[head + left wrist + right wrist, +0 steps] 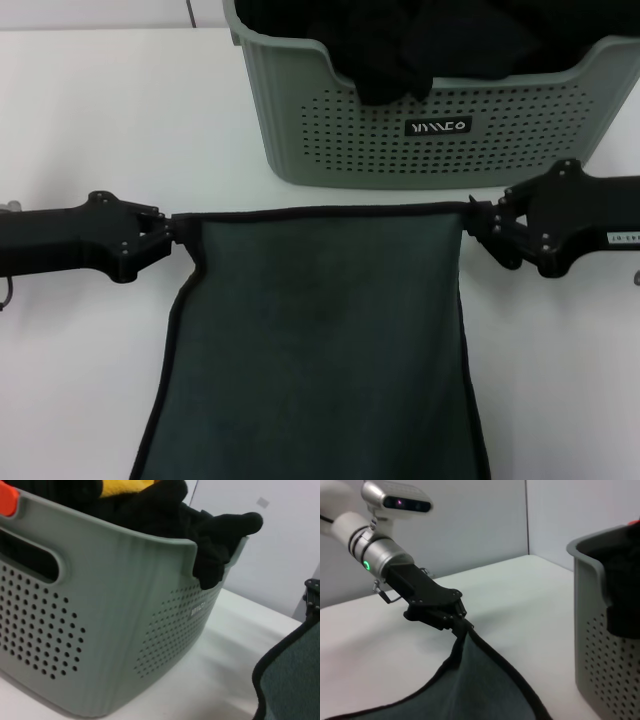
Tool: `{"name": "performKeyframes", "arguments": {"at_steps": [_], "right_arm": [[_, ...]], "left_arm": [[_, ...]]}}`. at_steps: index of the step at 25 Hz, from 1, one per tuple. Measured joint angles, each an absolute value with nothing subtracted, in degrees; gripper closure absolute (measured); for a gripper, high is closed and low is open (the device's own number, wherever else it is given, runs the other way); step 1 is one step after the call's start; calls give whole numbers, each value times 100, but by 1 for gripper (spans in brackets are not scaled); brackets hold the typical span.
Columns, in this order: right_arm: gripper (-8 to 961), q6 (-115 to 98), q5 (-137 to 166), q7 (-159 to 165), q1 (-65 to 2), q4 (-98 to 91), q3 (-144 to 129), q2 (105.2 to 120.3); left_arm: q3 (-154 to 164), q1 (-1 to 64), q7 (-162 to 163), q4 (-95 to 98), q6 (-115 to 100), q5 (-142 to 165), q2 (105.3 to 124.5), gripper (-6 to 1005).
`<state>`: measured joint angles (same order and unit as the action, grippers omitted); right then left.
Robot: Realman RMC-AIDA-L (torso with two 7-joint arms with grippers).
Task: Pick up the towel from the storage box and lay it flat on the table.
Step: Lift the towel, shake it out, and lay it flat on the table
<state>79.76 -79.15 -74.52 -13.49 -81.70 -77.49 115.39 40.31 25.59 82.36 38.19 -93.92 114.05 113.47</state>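
Observation:
Next, my left gripper lets go of the towel on the white table (332, 328), in a spot that is just in front of the storage box.
The towel (320, 330) shows its dark grey-green side with black edging, stretched between my two grippers in front of the storage box (430, 140). My left gripper (172, 230) is shut on its left top corner. My right gripper (480, 220) is shut on its right top corner. The towel hangs down toward me over the white table (100, 120). The right wrist view shows the left gripper (460, 622) pinching the towel (470, 690). The left wrist view shows the box (100, 620) and a towel edge (290, 680).
Black cloths (420, 40) fill the box and one hangs over its scooped rim. Something yellow (122, 487) lies among the black cloths in the left wrist view. An orange part (7, 500) sits at the box rim. The box stands just behind the towel's top edge.

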Motion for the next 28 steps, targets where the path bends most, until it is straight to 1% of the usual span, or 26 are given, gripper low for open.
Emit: {"name": "performKeyframes", "arguments": {"at_steps": [10,18,23,28], "right_arm": [[876,7691,-7459,-7481,-1855,-7865,-7736,11573],[874,7373,-7350,-7509,-1949,-7861,-7742,11566],[873,7298,-7223,-7487,-2014,-7869,-7736,11562],[871,7226,-7193,-7491,-2059,-7889,-7734,11574]], "left_arm": [[4051,2626,8230,3785,-8887,11454,11359,972],[4015,2690,8112,3774,-8644,11428,11372,971],[4025,2780,8042,3771,-8506,11428,11426,971],[4021,2863,7988,3760,-8400,11428,11440,971]]}}
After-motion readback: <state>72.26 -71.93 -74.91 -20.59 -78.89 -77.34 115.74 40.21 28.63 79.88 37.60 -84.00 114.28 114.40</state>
